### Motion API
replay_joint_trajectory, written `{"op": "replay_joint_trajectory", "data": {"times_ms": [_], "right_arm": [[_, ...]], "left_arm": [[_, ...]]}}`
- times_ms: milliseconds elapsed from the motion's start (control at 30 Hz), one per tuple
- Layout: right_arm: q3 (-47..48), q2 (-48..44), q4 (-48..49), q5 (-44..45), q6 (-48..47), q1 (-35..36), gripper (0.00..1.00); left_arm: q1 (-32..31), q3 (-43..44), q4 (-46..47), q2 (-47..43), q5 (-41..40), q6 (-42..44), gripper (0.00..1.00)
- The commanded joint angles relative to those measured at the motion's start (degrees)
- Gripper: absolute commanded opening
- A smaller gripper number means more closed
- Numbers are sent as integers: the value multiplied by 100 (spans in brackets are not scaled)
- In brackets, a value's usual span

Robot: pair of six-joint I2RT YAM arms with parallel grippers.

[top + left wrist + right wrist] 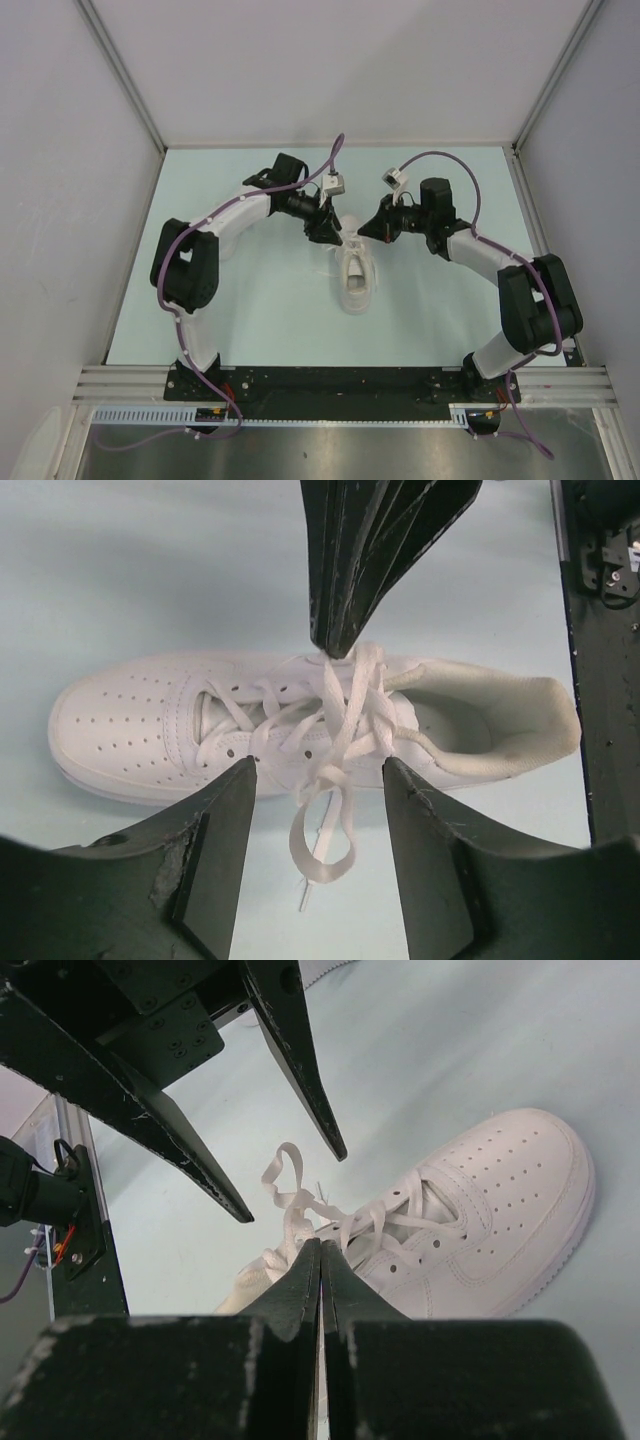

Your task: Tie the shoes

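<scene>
The lace loop hangs slack from the loose knot; next my left gripper pinches the lace loop's end (322, 872) and pulls it away from my right gripper to tighten.
One white sneaker (357, 280) lies mid-table, toe away from the arms' bases; it also shows in the left wrist view (140, 725) and the right wrist view (500, 1210). Its white laces (335, 725) are crossed and knotted over the tongue. A lace loop (322, 845) hangs off the shoe's side, between the open fingers of my left gripper (318, 765). That gripper holds nothing. My right gripper (320, 1247) is shut on a lace strand just above the knot; its closed tip also shows in the left wrist view (335, 645). Both grippers (335, 238) (366, 232) meet over the shoe's laces. The second shoe is partly in view beneath the left arm.
Pale table surface (250, 310) lies around the shoe. Grey side walls (60, 200) and metal frame posts (120, 70) enclose the table. The black base rail (330, 385) runs along the near edge.
</scene>
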Motion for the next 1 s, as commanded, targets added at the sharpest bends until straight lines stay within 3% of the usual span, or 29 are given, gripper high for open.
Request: {"op": "replay_joint_trajectory", "data": {"times_ms": [0, 533, 633, 733, 867, 967], "right_arm": [[-72, -250, 63, 28, -17, -15, 0], [-230, -478, 81, 195, 124, -33, 0], [-257, -514, 72, 204, 115, -42, 0], [-274, -566, 28, 221, 115, -68, 0], [-318, -645, -86, 292, 71, -112, 0], [-388, -768, -174, 353, 36, -173, 0]], "left_arm": [[27, 42, -279, -93, -51, 500, 60], [-201, -11, -700, -14, -631, 1150, 58], [-254, -46, -701, -22, -719, 1194, 53], [-289, -37, -806, -22, -763, 1282, 43], [-298, 15, -982, -83, -781, 1353, 15], [-298, -46, -1017, -267, -790, 1370, 2]]}}
